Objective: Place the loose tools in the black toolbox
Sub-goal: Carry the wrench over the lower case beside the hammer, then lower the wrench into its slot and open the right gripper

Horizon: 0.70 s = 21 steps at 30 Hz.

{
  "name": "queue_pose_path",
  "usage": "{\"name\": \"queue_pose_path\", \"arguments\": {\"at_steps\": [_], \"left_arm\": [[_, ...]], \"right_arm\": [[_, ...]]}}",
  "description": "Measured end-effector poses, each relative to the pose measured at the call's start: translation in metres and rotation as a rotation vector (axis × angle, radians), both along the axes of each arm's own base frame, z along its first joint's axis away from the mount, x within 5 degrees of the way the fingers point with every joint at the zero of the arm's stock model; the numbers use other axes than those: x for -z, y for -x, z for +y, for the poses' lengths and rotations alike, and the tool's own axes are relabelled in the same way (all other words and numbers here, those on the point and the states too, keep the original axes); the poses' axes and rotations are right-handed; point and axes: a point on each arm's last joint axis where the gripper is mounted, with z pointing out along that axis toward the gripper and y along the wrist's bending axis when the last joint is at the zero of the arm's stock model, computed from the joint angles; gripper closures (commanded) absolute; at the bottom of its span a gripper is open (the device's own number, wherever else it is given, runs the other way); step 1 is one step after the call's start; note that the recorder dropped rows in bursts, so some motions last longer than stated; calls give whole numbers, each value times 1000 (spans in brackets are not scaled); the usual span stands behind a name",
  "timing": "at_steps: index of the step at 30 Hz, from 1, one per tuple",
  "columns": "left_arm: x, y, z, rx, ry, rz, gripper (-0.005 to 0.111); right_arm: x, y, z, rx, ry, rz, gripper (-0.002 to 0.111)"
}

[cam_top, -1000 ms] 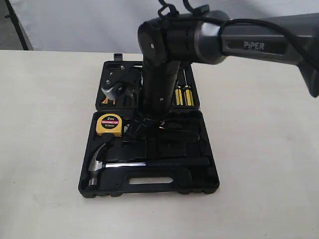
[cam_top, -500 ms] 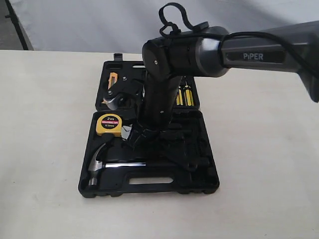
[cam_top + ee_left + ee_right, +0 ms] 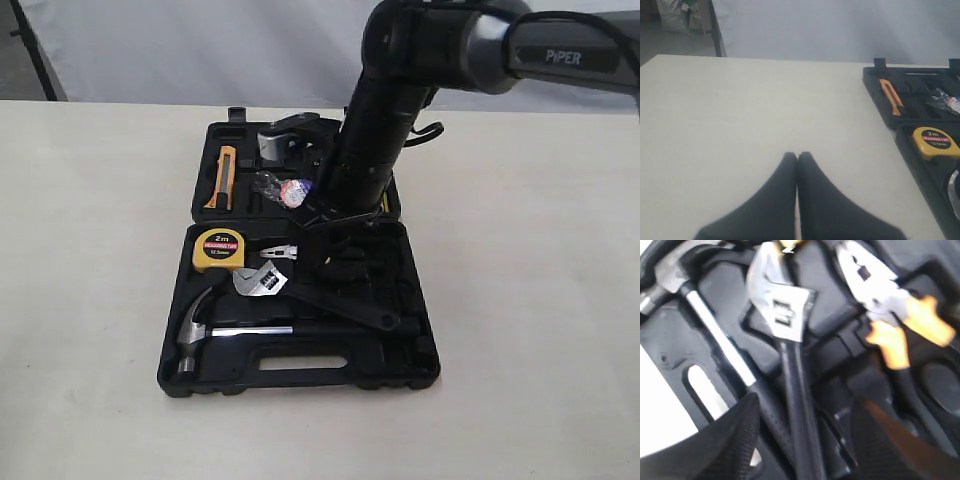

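The adjustable wrench is lying at a slant across the hollows of the toolbox, so my right gripper needs to grab its handle [image 3: 297,289] near the wrench's head, lift it and turn it into its hollow.
The black toolbox [image 3: 400,372] lies open, both halves flat on the table. In its near half the claw hammer [image 3: 200,330] rests along the front. The adjustable wrench [image 3: 300,292] lies slanted across the recesses. The wrapped tape roll [image 3: 285,188] sits in the far half. My right gripper [image 3: 322,218] hangs open over the hinge area; in the right wrist view the right gripper [image 3: 805,400] straddles the wrench [image 3: 785,320] handle from above without touching it, the hammer [image 3: 715,330] beside it. My left gripper [image 3: 798,156] is shut on nothing over bare table, left of the toolbox [image 3: 880,95].
A yellow tape measure [image 3: 220,250] and orange-handled pliers [image 3: 278,252] sit in the near half. An orange utility knife [image 3: 222,175] lies in the far half. The right arm [image 3: 385,110] leans over the far half. Pale table [image 3: 90,250] surrounds the case.
The right arm has lifted and swung back to the right, away from the near half. The wrench, earlier under the gripper, now lies free across the near half.
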Motion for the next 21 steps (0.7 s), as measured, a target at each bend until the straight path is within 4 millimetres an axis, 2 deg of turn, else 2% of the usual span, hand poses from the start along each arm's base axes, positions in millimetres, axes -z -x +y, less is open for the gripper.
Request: {"name": "queue_pose_path", "arguments": {"at_steps": [9, 12, 17, 18, 21], "left_arm": [[0, 0, 0, 0, 0, 0, 105], [0, 0, 0, 0, 0, 0, 105], [0, 0, 0, 0, 0, 0, 105], [0, 0, 0, 0, 0, 0, 105], [0, 0, 0, 0, 0, 0, 105]], "right_arm": [[27, -1, 10, -40, 2, 24, 57], [35, -2, 11, -43, 8, 38, 71], [42, -1, 12, -50, 3, 61, 104], [41, -1, 12, -57, 0, 62, 108], [40, 1, 12, -79, -5, 72, 109]]}}
